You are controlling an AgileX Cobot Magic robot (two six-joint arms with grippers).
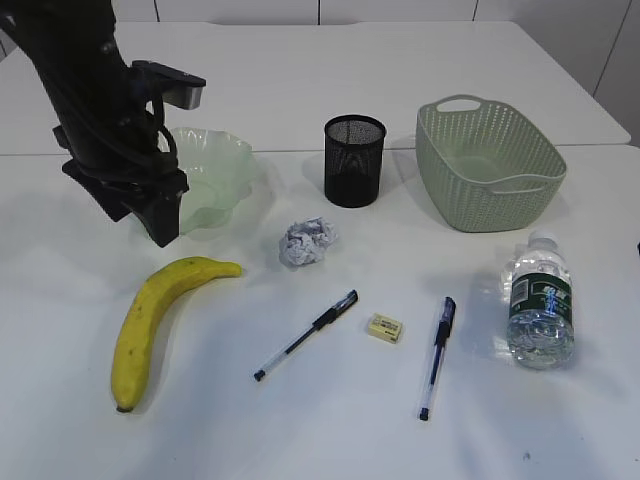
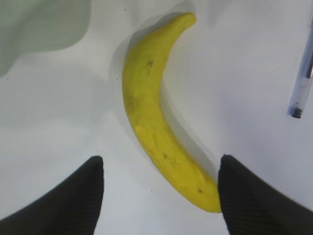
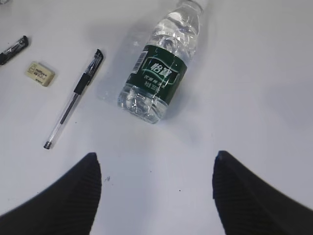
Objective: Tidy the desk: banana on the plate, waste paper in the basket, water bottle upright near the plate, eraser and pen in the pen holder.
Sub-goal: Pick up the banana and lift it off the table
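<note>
Next, my left gripper closes on the middle of the yellow banana [image 1: 153, 297] [image 2: 145, 110], at its bend. Both of the banana's ends will stick out past my fingers.
A yellow banana [image 1: 150, 320] [image 2: 151, 117] lies on the white table, in front of a pale green plate [image 1: 215, 175] [image 2: 39, 24]. My left gripper [image 1: 160, 215] [image 2: 160, 162] hangs open above the banana, holding nothing; one end of the banana shows beside the right finger. The crumpled waste paper [image 1: 307, 242] lies mid-table. A black mesh pen holder [image 1: 354, 160] and a green basket [image 1: 480, 205] stand behind it. The water bottle [image 1: 540, 300] [image 3: 159, 73] lies on its side. An eraser [image 1: 384, 328] [image 3: 39, 74] rests between two pens [image 1: 310, 333] [image 1: 437, 355] [image 3: 73, 98]. My right gripper [image 3: 156, 156] is open over bare table near the bottle.
The left arm's black body [image 1: 90, 110] rises at the back left, partly covering the plate. A seam between two tabletops [image 1: 300, 150] runs behind the holder and basket. The tip of a pen [image 2: 303, 78] shows at the right edge of the left wrist view.
</note>
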